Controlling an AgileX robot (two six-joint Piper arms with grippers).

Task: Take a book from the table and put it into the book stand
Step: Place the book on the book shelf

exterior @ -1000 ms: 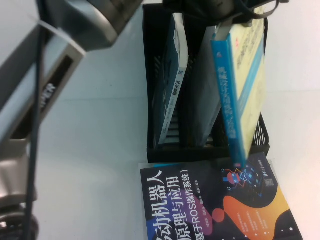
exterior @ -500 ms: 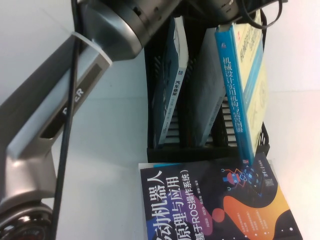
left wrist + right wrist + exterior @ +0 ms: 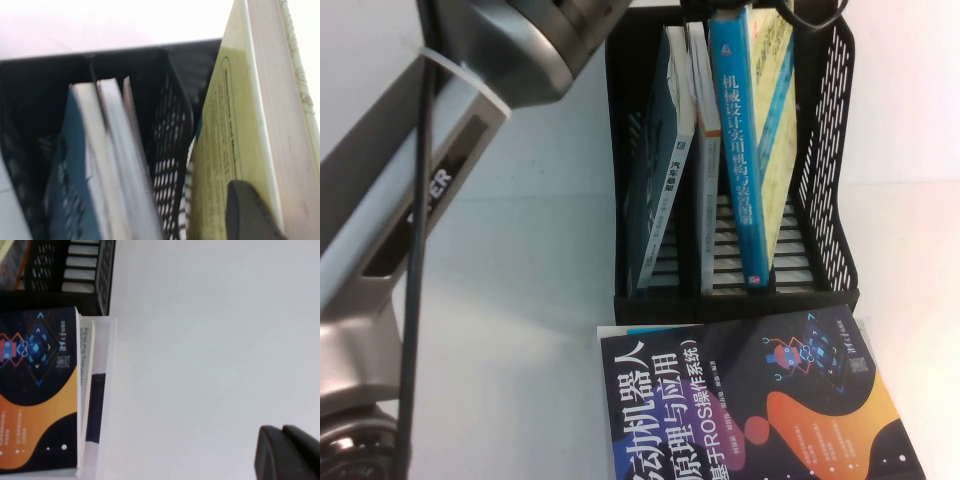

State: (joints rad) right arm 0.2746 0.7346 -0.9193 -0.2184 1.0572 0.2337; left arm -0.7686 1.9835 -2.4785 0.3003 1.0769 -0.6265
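Observation:
I should use my left gripper to set the pale yellow-cream book upright on the slatted base of the slot (image 3: 788, 286) that is farthest from the teal book.
The pale yellow-cream book (image 3: 765, 120) with a blue spine is held nearly upright over the black book stand (image 3: 825, 150), its lower end still above the slatted base. My left gripper (image 3: 745, 8) is at its top edge, mostly cut off by the high view's top. In the left wrist view my left gripper (image 3: 272, 212) is shut on the book (image 3: 235, 125); one dark finger (image 3: 247, 212) presses its cover, the other is hidden. My right gripper (image 3: 287, 452) is shut and empty over the white table (image 3: 210, 340).
A teal book (image 3: 655, 170) leans in the stand's left slot and a grey book (image 3: 702, 150) stands in the middle slot. A black book with an orange-purple robot cover (image 3: 750, 410) lies flat in front of the stand. My left arm (image 3: 430, 180) crosses the left side.
The yellow book has swung from tilted over the stand's right wall to nearly upright, moving left and slightly up. My left arm shifted with it.

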